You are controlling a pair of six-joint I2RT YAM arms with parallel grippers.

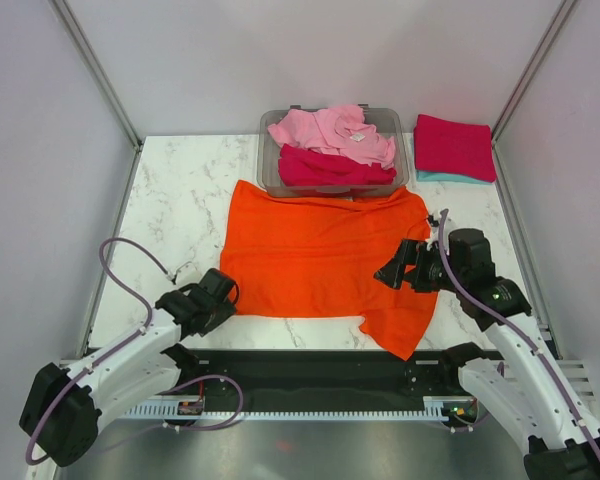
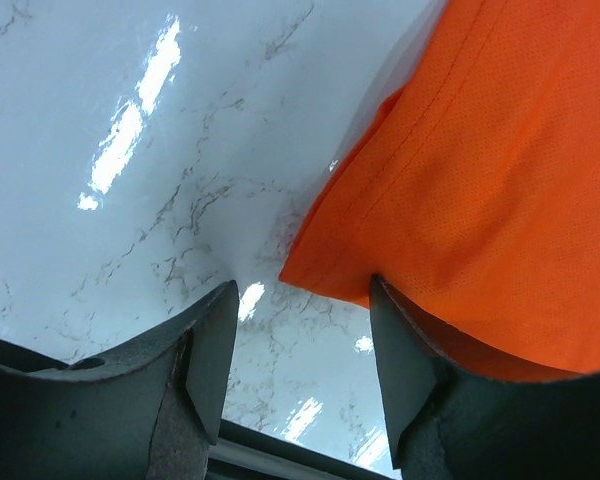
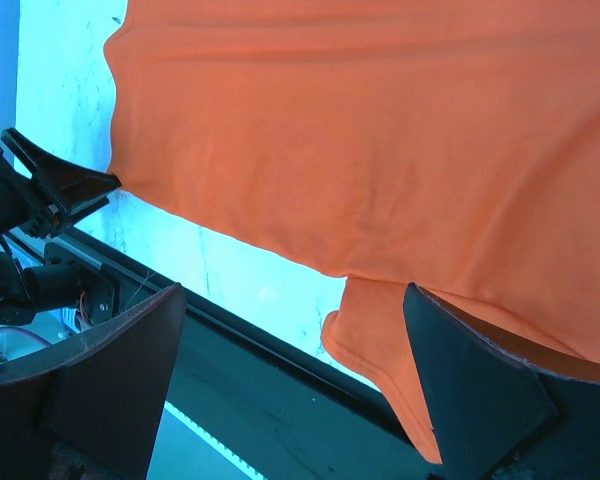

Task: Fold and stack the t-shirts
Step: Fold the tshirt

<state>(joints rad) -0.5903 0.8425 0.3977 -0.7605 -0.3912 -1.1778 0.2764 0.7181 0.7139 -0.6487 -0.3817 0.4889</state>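
Note:
The sleeve end (image 1: 399, 350) (image 3: 417, 429) of the bright orange t-shirt hangs over the table's front edge, and I should close my right gripper on it there.
The bright orange t-shirt (image 1: 320, 255) lies spread flat on the marble table (image 1: 180, 200), one sleeve hanging over the front edge (image 1: 405, 325). My left gripper (image 1: 223, 292) is open at the shirt's near-left corner (image 2: 310, 262), with that corner just ahead of the jaws. My right gripper (image 1: 392, 270) is open and hovers above the shirt's right side (image 3: 380, 130). A light pink shirt (image 1: 332, 132) and a crimson-magenta shirt (image 1: 330, 168) lie crumpled in the bin. A folded crimson shirt (image 1: 452, 145) lies on a teal one (image 1: 450, 178) at the back right.
The grey see-through plastic bin (image 1: 270, 165) stands at the back centre, touching the orange shirt's far edge. A black rail (image 1: 310, 365) runs along the table's front edge. Grey walls close in the left, right and back.

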